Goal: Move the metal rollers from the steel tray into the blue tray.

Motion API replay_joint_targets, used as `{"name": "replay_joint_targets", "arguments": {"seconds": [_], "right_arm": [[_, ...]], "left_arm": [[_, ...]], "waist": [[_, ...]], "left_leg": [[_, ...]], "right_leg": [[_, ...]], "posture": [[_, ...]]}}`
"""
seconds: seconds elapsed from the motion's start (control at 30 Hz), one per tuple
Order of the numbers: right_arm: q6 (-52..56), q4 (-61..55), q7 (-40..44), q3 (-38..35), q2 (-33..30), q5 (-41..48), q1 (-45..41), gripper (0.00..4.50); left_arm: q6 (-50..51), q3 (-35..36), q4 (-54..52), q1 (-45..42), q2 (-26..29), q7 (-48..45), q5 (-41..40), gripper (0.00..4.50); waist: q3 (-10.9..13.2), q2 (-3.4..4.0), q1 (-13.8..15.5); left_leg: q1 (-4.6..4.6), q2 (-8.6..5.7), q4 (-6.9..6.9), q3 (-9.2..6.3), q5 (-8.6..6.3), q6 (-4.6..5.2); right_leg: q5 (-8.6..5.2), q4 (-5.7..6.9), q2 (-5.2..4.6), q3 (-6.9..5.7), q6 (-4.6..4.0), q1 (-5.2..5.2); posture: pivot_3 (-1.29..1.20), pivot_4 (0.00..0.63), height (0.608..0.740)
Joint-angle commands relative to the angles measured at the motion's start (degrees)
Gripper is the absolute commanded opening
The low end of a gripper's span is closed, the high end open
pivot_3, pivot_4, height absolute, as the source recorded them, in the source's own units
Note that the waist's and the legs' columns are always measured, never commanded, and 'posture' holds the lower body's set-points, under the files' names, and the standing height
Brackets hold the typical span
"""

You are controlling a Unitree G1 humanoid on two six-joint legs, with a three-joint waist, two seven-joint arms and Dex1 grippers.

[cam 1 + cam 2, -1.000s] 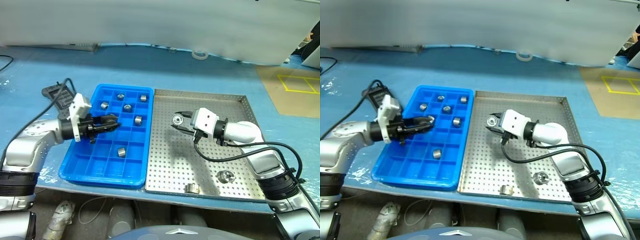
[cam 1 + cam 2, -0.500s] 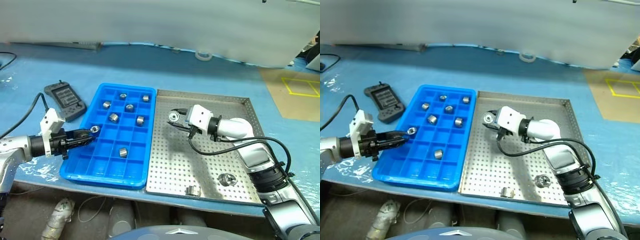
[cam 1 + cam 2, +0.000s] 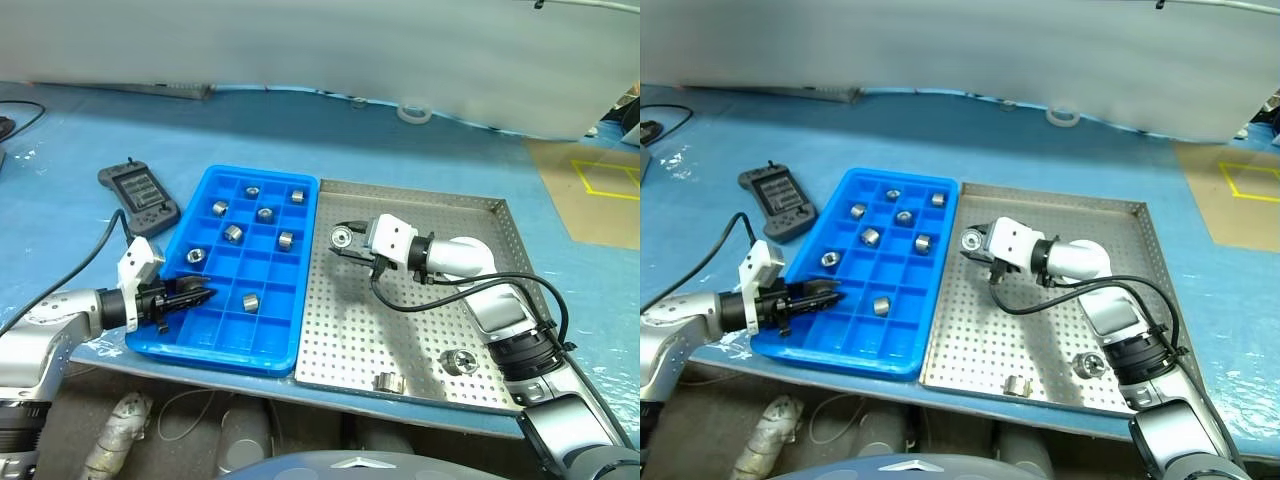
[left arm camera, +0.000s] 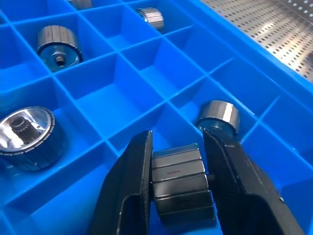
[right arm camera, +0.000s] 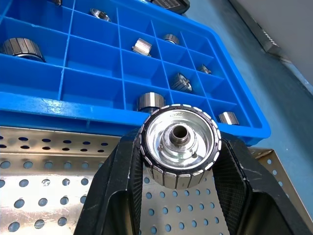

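Observation:
My left gripper holds its roller. It will let go of it in the empty compartment (image 3: 219, 289) (image 4: 164, 147) beside the blue tray's front-most roller, toward the controller's side.
The blue tray (image 3: 215, 352) holds several metal rollers (image 3: 265, 213) in its compartments. My left gripper (image 3: 203, 296) hangs low over the tray's near left part, shut on a roller (image 4: 181, 186) gripped by its end faces. Beside the blue tray lies the steel tray (image 3: 350, 340). Over its far left corner my right gripper (image 3: 347, 243) is shut on another roller (image 5: 179, 137), held with its hollow face outward, close to the blue tray's rim. Two more rollers (image 3: 459, 358) (image 3: 386, 381) lie near the steel tray's front edge.
A dark grey handheld controller (image 3: 140, 195) lies left of the blue tray. A white tape ring (image 3: 415, 110) sits at the back of the blue table. Both trays stand close to the table's front edge.
My left gripper has drawn back from the blue tray's middle toward its near left part and sunk lower, still shut. The right gripper has barely moved. The camera view has shifted.

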Motion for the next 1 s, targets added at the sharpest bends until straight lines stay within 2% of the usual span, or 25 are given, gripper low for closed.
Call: {"name": "replay_joint_targets", "arguments": {"seconds": [0.03,0.43,0.8,0.87,1.0], "right_arm": [[-1.86,-0.24,0.01,-1.1,-0.2,0.34,-1.07,1.63],[-2.31,-0.09,-0.41,-1.69,-0.67,-0.15,-0.89,1.63],[-1.63,-1.13,-0.52,-1.83,-1.24,-0.14,-0.5,1.63],[-1.56,-1.07,-0.55,-1.85,-1.23,-0.15,-0.58,1.63],[-1.3,-1.2,-0.64,-1.89,-1.27,-0.14,-0.64,1.63]], "left_arm": [[-1.32,-0.69,-0.34,-1.25,-0.74,0.78,0.85,1.27],[-2.93,-3.9,3.29,-4.32,-3.32,1.73,3.24,1.27],[-4.04,-6.98,3.57,-3.55,-3.75,-0.17,4.54,1.27],[-4.87,-7.4,4.38,-3.73,-3.81,-0.92,4.78,1.99],[-5.34,-8.02,5.78,-4.19,-3.99,-0.68,5.6,3.11]], "waist": [[-0.01,-0.01,-0.04],[-0.03,-0.04,0.0],[-0.02,0.04,-0.01],[-0.02,0.06,-0.01],[-0.07,0.22,0.07]], "left_leg": [[0.0,-0.01,0.0,0.0,-0.01,0.01],[0.01,-0.01,0.03,-0.01,-0.01,0.03],[0.33,-0.01,0.04,-0.01,-0.02,0.04],[0.35,-0.01,0.04,-0.01,-0.02,0.05],[0.4,-0.02,0.04,0.0,-0.03,0.05]], "right_leg": [[0.0,0.0,0.0,0.0,0.0,0.0],[0.0,0.02,-0.01,-0.01,0.0,0.05],[-0.01,0.02,-0.02,0.01,-0.01,0.34],[-0.01,0.02,-0.02,0.02,-0.01,0.35],[-0.01,0.02,-0.02,0.02,-0.01,0.39]], "posture": [[0.09,0.15,0.74],[0.07,0.15,0.74],[0.07,0.15,0.74],[0.05,0.15,0.74],[0.05,0.15,0.74]]}}
